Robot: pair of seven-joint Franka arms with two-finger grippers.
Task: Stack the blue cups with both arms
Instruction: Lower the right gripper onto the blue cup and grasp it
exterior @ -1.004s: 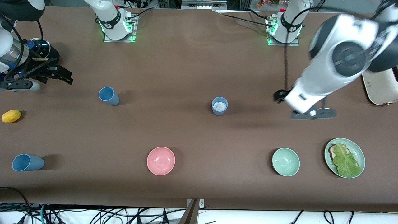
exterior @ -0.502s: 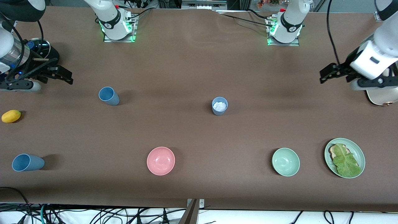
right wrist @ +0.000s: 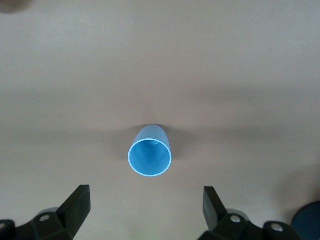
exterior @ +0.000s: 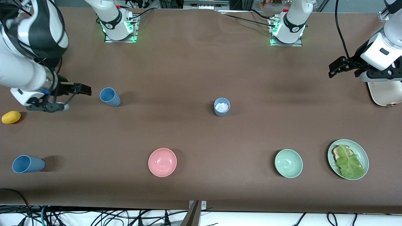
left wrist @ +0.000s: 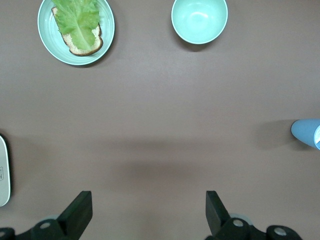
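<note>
The fingers of my right gripper need to close next on the rim of the blue cup [exterior: 101, 97] [right wrist: 170, 165] just beside it, with one finger inside that cup.
Three blue cups stand on the brown table. One blue cup [exterior: 110, 96] [right wrist: 150, 152] is toward the right arm's end, and my right gripper [exterior: 82, 92] [right wrist: 145, 207] hovers open just beside it, nothing between its fingers. A greyer blue cup [exterior: 221, 106] [left wrist: 307, 132] with something white inside stands mid-table. A third blue cup [exterior: 27, 164] is nearer the front camera at the right arm's end. My left gripper [exterior: 332, 70] [left wrist: 147, 210] is open and empty, up over bare table at the left arm's end.
A pink bowl [exterior: 162, 162], a green bowl [exterior: 288, 163] [left wrist: 199, 20] and a green plate [exterior: 359, 150] [left wrist: 45, 22] with bread and lettuce line the front. A yellow lemon [exterior: 11, 117] lies by the right arm. A white appliance [exterior: 384, 92] sits under the left arm.
The left arm has swung away from the table's middle to its own end. The right gripper has come down beside the cup. Both stayed open.
</note>
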